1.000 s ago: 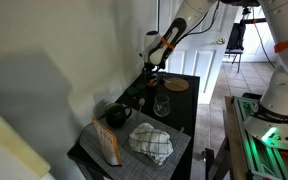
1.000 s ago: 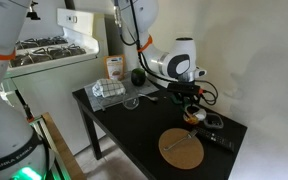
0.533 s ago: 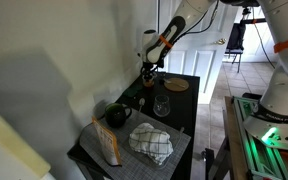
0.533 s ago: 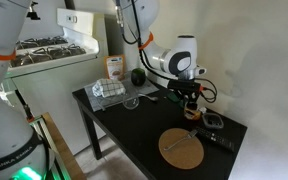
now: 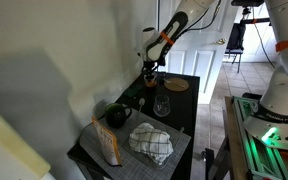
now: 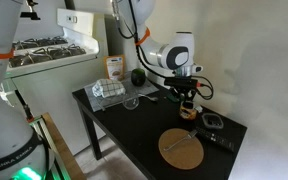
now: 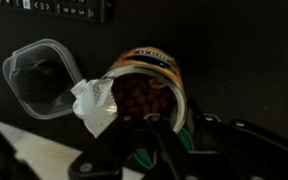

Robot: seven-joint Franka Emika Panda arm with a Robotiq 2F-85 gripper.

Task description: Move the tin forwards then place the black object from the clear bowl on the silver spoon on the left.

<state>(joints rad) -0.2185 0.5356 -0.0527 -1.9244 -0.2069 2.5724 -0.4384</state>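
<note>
Next, I let go of the tin with my gripper on the bare black table (image 5: 184, 100) next to the round wooden board.
The tin (image 7: 144, 88) is a short round can with orange-brown contents and stands open in the middle of the wrist view. It shows as a small tan can under the gripper in an exterior view (image 6: 188, 113). My gripper (image 7: 149, 140) reaches over its near rim, with a dark finger on each side of the can's wall, and looks shut on it. The gripper also shows in both exterior views (image 6: 187, 100) (image 5: 149, 70). The clear bowl (image 7: 42, 76) lies just left of the tin with a black object (image 7: 46, 72) inside it. A silver spoon lies on the table near the clear glass in both exterior views.
A round wooden board (image 6: 182, 148) lies near the front of the black table (image 6: 134, 130). A clear glass (image 5: 162, 106), a dark round pot (image 5: 116, 114), a checked cloth (image 5: 151, 142) and a snack bag (image 5: 108, 145) stand further along. A crumpled white wrapper (image 7: 92, 106) touches the tin.
The arm and gripper have shifted slightly, and the tin has moved a little with them. Everything else is still.
</note>
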